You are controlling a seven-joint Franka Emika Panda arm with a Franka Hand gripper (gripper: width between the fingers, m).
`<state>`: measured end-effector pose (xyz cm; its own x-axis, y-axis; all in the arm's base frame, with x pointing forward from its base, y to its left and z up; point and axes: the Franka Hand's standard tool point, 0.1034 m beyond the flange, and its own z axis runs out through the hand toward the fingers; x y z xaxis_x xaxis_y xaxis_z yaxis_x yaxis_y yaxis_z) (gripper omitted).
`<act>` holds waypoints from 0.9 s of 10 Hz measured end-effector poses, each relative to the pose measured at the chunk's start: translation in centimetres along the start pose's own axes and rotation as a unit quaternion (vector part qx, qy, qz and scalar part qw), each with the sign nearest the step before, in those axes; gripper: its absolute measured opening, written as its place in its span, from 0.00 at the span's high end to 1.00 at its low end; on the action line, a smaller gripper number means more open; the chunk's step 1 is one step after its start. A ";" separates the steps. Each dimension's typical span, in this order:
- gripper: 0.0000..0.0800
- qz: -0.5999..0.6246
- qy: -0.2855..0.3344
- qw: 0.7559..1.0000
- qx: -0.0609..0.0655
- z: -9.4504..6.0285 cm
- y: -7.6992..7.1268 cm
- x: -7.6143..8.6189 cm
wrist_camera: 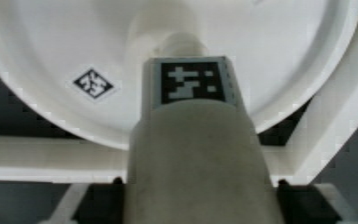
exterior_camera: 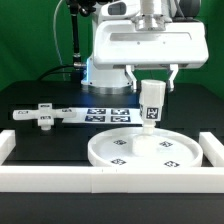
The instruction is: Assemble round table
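Note:
My gripper will let go of the short cylindrical leg on the middle of the large round disc (exterior_camera: 145, 140) (wrist_camera: 176, 42), between the disc's tags.
The large round disc (exterior_camera: 145, 151) lies flat on the table at the front, several tags on its face. My gripper (exterior_camera: 151, 83) is shut on the short cylindrical leg (exterior_camera: 151, 104) and holds it upright above the disc's middle, its lower end at or just over the disc. In the wrist view the leg (wrist_camera: 197, 130) runs down from between my fingers (wrist_camera: 101, 195) to the disc (wrist_camera: 78, 45), its tag facing the camera. The cross-shaped base (exterior_camera: 44, 116) lies on the exterior view's left, apart from the disc.
The marker board (exterior_camera: 108, 114) lies behind the disc. A white border rail (exterior_camera: 100, 180) runs along the front and both sides. The arm's base and a black cable stand at the back.

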<state>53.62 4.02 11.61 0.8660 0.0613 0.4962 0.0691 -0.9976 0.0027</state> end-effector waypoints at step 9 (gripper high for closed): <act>0.49 -0.009 -0.011 1.000 -0.002 2.2 0.7 0.3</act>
<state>54.99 3.36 9.85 0.8757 0.0793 0.4763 0.0823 -0.9965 0.0146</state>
